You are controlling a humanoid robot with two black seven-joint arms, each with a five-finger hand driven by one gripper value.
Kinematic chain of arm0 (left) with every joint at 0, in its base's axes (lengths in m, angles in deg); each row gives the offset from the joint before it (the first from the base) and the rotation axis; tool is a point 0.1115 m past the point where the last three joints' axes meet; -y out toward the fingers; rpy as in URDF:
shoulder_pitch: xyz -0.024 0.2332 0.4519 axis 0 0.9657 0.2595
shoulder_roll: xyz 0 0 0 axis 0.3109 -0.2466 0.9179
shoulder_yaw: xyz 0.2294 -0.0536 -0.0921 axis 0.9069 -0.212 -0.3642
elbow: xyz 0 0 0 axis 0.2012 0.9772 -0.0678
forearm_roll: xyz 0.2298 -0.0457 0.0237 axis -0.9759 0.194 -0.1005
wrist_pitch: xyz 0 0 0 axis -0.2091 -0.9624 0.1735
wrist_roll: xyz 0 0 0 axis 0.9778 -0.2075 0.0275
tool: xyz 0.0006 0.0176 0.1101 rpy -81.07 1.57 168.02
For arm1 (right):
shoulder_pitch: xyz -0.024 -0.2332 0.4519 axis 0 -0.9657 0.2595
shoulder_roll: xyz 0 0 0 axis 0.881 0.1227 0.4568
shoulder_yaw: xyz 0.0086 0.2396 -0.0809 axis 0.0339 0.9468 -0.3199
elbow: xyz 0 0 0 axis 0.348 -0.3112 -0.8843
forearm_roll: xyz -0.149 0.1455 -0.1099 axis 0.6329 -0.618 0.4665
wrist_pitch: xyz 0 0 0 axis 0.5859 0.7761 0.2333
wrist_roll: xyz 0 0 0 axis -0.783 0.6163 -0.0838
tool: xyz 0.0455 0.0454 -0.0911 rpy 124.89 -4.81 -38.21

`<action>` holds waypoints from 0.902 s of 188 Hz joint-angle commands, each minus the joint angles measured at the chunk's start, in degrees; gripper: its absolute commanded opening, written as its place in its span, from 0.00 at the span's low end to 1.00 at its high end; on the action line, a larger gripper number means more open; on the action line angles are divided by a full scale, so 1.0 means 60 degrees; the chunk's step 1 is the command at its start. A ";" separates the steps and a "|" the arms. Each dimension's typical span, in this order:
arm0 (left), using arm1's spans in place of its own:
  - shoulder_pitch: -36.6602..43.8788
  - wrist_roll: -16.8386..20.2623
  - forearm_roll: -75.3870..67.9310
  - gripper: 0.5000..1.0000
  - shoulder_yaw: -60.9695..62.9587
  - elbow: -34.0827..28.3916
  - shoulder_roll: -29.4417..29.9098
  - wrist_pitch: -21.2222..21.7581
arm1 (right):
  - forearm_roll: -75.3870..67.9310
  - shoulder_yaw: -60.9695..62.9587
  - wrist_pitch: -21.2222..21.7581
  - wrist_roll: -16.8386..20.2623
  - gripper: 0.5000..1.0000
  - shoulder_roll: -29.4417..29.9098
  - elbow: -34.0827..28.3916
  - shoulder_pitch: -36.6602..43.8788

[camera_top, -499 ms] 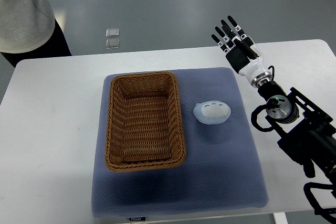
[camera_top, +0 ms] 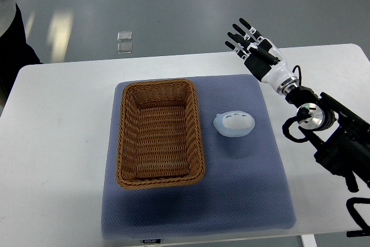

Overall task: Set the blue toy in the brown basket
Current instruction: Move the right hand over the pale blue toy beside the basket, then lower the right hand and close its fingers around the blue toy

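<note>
The robot's right gripper needs to close on the middle of the blue toy [camera_top: 230,120] beside the brown basket, because the blue toy should go into the basket.
A pale blue toy [camera_top: 234,124] lies on the blue mat [camera_top: 243,189], just right of the brown wicker basket [camera_top: 159,133]. The basket holds nothing. My right hand [camera_top: 247,41] is above the table's far edge, up and to the right of the toy, with its fingers spread and holding nothing. Its arm [camera_top: 324,131] runs in from the right edge. My left arm does not show.
A person [camera_top: 11,21] stands at the far left beyond the white table [camera_top: 52,160]. Two small clear squares [camera_top: 124,41] lie on the floor past the table's far edge.
My right hand has shifted a little to the left and turned its fingers leftward. The person has moved away to the left. The toy and basket have not moved.
</note>
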 commanded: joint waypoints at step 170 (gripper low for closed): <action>0.0007 -0.0012 -0.0028 1.00 0.0028 0.0115 0.0000 -0.0014 | 0.5130 -0.9796 0.0327 0.3767 0.81 -0.4293 -0.5072 0.6539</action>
